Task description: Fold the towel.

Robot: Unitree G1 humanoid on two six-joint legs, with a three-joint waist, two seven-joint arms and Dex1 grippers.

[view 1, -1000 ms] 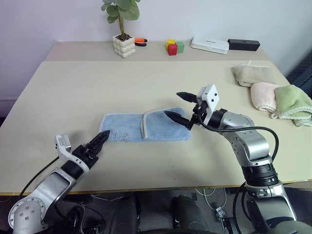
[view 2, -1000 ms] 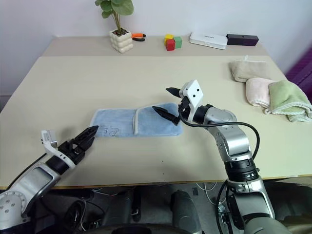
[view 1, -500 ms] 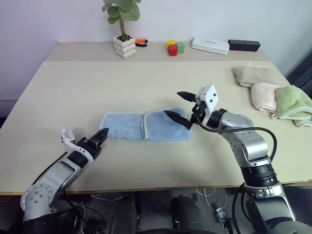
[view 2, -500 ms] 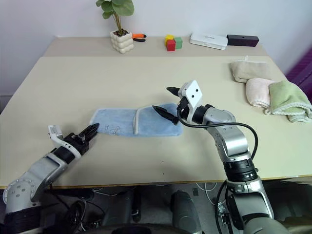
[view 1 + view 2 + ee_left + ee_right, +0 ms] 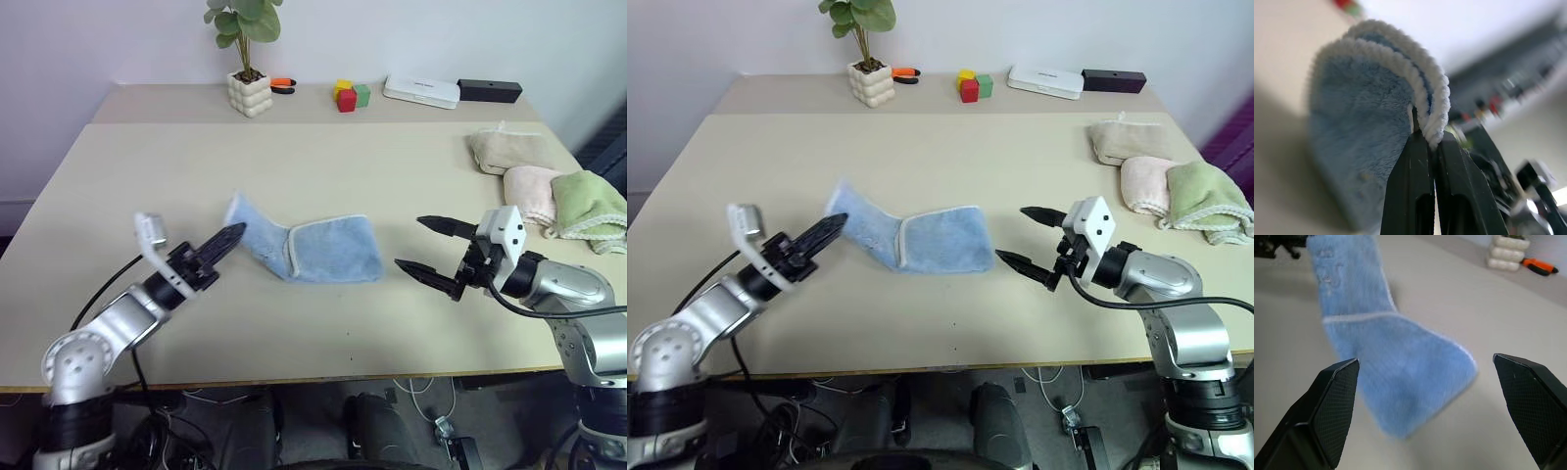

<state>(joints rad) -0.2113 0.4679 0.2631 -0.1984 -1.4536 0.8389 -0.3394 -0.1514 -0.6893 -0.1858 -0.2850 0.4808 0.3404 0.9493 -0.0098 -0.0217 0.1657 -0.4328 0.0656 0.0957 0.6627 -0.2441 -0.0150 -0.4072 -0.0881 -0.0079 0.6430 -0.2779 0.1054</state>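
Observation:
Next, my left gripper lets go of the towel's raised end on the flat part's edge (image 5: 369, 252) that faces my right gripper.
The light blue towel (image 5: 323, 250) lies partly folded in the middle of the table, its right part flat and its left end lifted off the surface. My left gripper (image 5: 233, 234) is shut on that raised left end, pinching the whitish hem (image 5: 1430, 105) between its fingers. My right gripper (image 5: 429, 249) hangs open to the right of the towel, apart from it, with nothing between its fingers. In the right wrist view the towel (image 5: 1400, 382) lies ahead of the spread fingers.
Folded beige (image 5: 509, 149), pink (image 5: 529, 191) and green (image 5: 588, 206) towels lie at the table's right edge. A potted plant (image 5: 247, 83), coloured blocks (image 5: 349, 95), a white box (image 5: 421, 90) and a black box (image 5: 490, 91) line the far edge.
My left gripper shut on the towel's left end and lifted it up and to the right. My right gripper drew back to the right, away from the towel, staying open.

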